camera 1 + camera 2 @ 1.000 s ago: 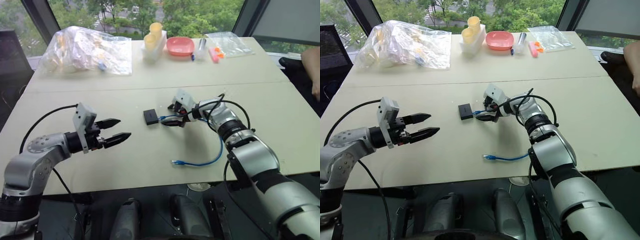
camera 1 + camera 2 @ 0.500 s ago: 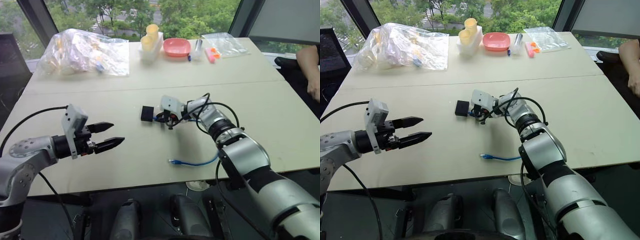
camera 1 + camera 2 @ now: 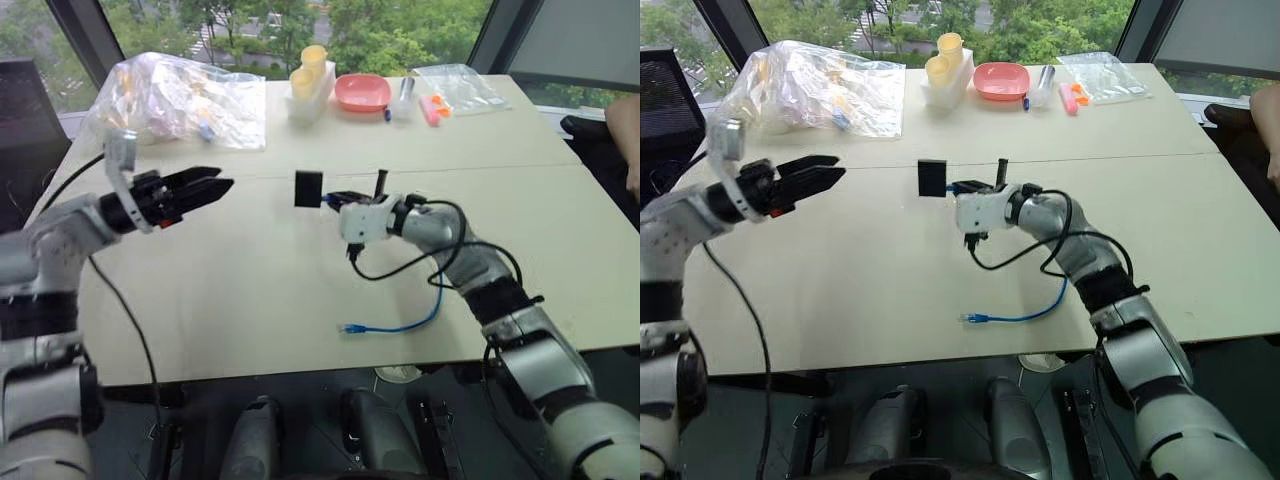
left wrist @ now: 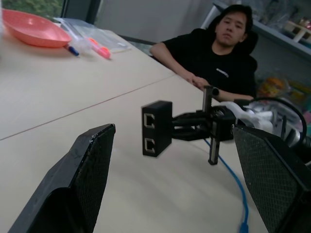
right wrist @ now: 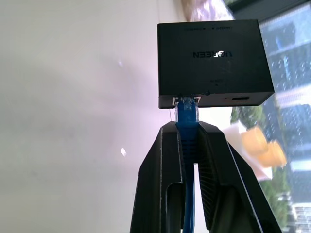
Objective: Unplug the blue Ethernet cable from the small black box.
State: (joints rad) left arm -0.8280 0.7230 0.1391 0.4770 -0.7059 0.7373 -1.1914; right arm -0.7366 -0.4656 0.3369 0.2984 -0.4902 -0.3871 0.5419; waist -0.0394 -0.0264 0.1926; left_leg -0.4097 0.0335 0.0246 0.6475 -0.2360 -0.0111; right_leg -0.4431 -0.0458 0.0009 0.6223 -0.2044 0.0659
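Note:
I have the box in my right gripper only by the plug, so I will take the box's far end (image 3: 301, 189) with my left gripper before my right gripper regrips the plug crosswise.
The small black box (image 3: 308, 188) hangs in the air above the table (image 3: 250, 300), with the blue Ethernet cable (image 5: 187, 114) plugged into one side. My right gripper (image 3: 335, 198) is shut on the cable just behind the plug, its fingers (image 5: 160, 160) pinching the cord. From there the cable (image 3: 428, 312) loops down to a free plug (image 3: 352, 327) lying near the table's front edge. My left gripper (image 3: 208, 186) is open, raised to the left of the box and pointing at it. In the left wrist view the box (image 4: 156, 127) shows two ports, facing between the spread fingers (image 4: 92, 160).
At the back of the table lie a crumpled plastic bag (image 3: 175, 95), a white holder with yellow cups (image 3: 310, 75), a pink bowl (image 3: 361, 92) and a clear bag with markers (image 3: 455, 85). A person (image 4: 228, 53) sits at the table's right side.
My right gripper has shut on the cable by the plug, rolled over and lifted the box off the table. My left arm has risen and reached forward toward the box.

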